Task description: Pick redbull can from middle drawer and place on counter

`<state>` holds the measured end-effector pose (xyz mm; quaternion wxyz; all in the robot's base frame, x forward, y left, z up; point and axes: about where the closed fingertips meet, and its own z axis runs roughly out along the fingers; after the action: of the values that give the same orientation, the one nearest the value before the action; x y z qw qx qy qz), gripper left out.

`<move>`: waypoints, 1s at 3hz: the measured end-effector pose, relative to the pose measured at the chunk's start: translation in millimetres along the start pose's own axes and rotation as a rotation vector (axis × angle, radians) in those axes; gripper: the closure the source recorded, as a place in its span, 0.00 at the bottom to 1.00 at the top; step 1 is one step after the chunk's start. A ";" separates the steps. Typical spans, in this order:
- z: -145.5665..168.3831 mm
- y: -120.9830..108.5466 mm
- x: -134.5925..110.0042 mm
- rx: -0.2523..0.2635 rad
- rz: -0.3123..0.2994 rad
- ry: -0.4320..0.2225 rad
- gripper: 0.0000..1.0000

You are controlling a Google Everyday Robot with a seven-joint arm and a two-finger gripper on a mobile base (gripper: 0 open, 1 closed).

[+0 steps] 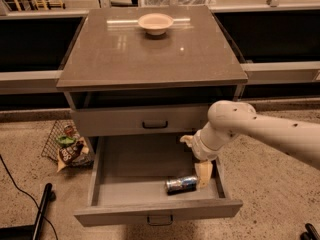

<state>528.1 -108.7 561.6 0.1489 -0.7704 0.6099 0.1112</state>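
I need to next move to the redbull can and close my gripper on the can's end [189,183] nearest my arm, beside the open middle drawer's side.
The redbull can [181,184] lies on its side in the front right of the open middle drawer [125,159]. My gripper [194,160] hangs over the drawer's right side, just above and right of the can, on a white arm coming in from the right. Its pale fingers are spread open and empty. One fingertip [203,176] points down close beside the can's right end. The counter [150,59] tops the cabinet above.
A pale round bowl [155,23] sits at the back of the counter. A shut grey drawer front [150,121] is just above the open drawer. A wire basket of snack bags [67,146] stands on the floor at left, and a dark pole [41,209] with a cable lies in front of it.
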 end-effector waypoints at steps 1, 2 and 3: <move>34.1 -8.1 22.7 -0.006 0.024 0.004 0.00; 74.3 -21.6 49.3 0.008 0.062 -0.006 0.00; 116.1 -33.3 66.6 0.033 0.084 -0.051 0.00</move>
<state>577.1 -119.6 433.1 0.1724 -0.7386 0.6392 0.1269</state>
